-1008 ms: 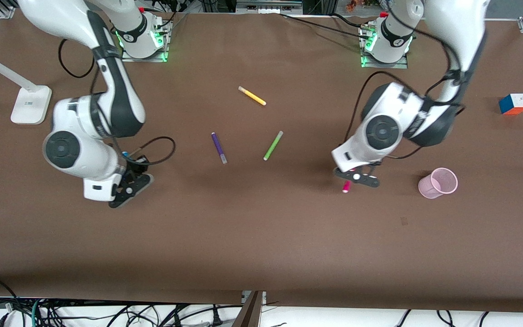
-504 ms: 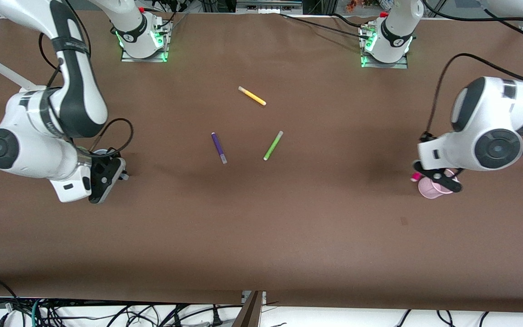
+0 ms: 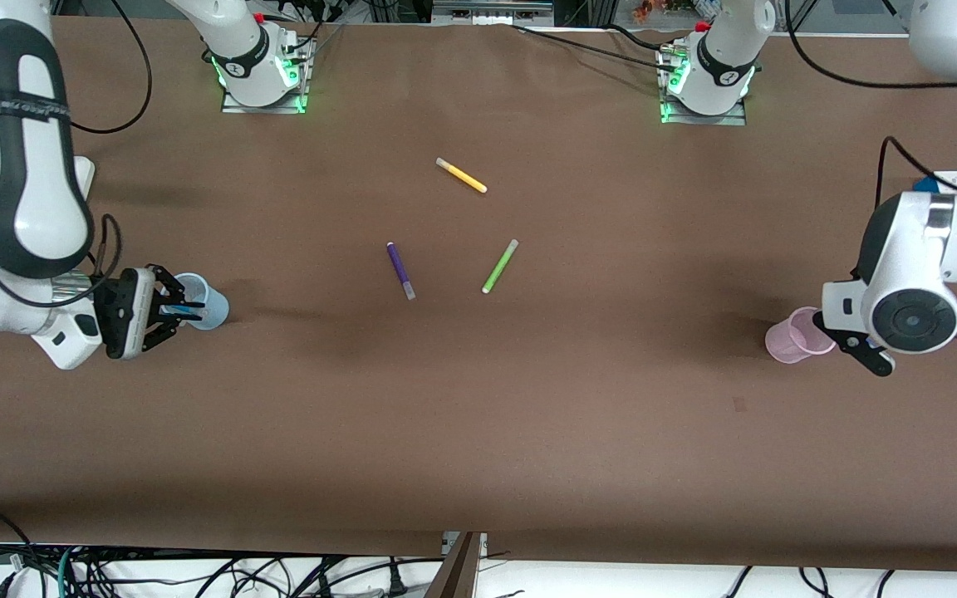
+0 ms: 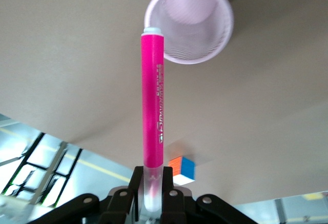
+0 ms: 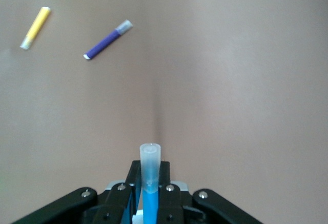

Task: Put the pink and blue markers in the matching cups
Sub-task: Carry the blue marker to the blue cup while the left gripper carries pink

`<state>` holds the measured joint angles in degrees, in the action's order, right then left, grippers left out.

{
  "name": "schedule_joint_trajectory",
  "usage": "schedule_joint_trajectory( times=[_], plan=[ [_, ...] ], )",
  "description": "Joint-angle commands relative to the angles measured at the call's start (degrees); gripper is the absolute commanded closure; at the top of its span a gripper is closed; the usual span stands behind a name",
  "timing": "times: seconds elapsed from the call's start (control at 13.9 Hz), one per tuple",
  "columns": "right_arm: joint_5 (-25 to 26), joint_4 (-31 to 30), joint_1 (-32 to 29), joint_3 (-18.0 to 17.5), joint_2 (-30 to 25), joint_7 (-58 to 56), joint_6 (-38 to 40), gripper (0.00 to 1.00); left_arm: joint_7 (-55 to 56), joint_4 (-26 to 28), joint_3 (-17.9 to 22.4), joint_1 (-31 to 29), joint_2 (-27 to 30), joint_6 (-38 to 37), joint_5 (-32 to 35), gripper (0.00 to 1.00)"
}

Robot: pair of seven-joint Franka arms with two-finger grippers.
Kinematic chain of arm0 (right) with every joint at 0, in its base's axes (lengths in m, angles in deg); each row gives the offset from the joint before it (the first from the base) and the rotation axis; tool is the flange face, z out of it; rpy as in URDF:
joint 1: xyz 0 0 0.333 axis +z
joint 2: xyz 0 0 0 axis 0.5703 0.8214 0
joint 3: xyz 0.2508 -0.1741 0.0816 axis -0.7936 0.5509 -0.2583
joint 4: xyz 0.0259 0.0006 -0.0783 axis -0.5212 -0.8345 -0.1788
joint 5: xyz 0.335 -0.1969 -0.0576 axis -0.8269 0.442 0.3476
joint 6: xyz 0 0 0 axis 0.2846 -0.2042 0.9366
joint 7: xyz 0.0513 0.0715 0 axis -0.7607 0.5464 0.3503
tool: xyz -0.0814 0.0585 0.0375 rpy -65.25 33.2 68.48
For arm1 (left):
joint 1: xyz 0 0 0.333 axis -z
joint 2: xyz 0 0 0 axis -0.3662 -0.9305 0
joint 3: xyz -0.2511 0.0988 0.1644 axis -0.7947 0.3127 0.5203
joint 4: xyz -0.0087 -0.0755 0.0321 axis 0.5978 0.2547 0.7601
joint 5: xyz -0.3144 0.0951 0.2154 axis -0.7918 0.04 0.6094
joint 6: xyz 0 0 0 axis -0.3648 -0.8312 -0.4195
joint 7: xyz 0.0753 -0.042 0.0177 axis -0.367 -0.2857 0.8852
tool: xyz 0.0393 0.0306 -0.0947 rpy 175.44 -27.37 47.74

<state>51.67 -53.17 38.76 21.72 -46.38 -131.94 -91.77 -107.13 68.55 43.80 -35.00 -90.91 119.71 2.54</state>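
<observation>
The robot's left gripper needs to release the pink marker inside the light pink cup (image 3: 802,335) (image 4: 189,23), with the marker's pale cap poking out past the cup's rim.
My left gripper (image 3: 861,349) is shut on the pale cap of the pink marker (image 4: 153,101), which the arm hides in the front view. The gripper (image 4: 154,188) hangs beside the light pink cup (image 3: 792,335), on the side toward the left arm's end of the table; the marker's tip points at the cup's rim (image 4: 188,20). My right gripper (image 3: 156,309) is shut on the blue marker (image 5: 149,175) beside the light blue cup (image 3: 203,301). The blue marker (image 3: 179,311) points past that cup. The right wrist view (image 5: 149,185) shows no cup.
A purple pen (image 3: 400,270), a green pen (image 3: 499,266) and a yellow pen (image 3: 461,175) lie mid-table. A colour cube (image 4: 183,167) sits near the left arm's end, partly hidden in the front view (image 3: 940,178).
Both arms swung outward with their markers. The left gripper crossed over the pink cup toward the table end. The right gripper moved off the blue cup, which now shows.
</observation>
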Motion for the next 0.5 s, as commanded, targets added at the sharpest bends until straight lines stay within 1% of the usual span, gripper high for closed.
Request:
schedule_joint_trajectory(
  times=[0.0,0.14,0.43],
  plan=[
    [-5.1,0.2,-3.2,-0.6,2.1,-10.8,2.8,1.00,-1.9,-3.8,0.0,1.5,-4.4,-1.8,4.7,1.00],
    [-6.5,0.1,-4.2,-0.6,2.5,-14.5,4.1,1.00,-1.6,-3.5,0.1,1.5,-5.4,-1.8,5.1,1.00],
    [-7.7,-0.3,-5.1,-0.6,3.1,-16.0,7.6,1.00,-0.9,-3.2,0.3,2.4,-7.2,-1.9,6.0,1.00]
  ],
)
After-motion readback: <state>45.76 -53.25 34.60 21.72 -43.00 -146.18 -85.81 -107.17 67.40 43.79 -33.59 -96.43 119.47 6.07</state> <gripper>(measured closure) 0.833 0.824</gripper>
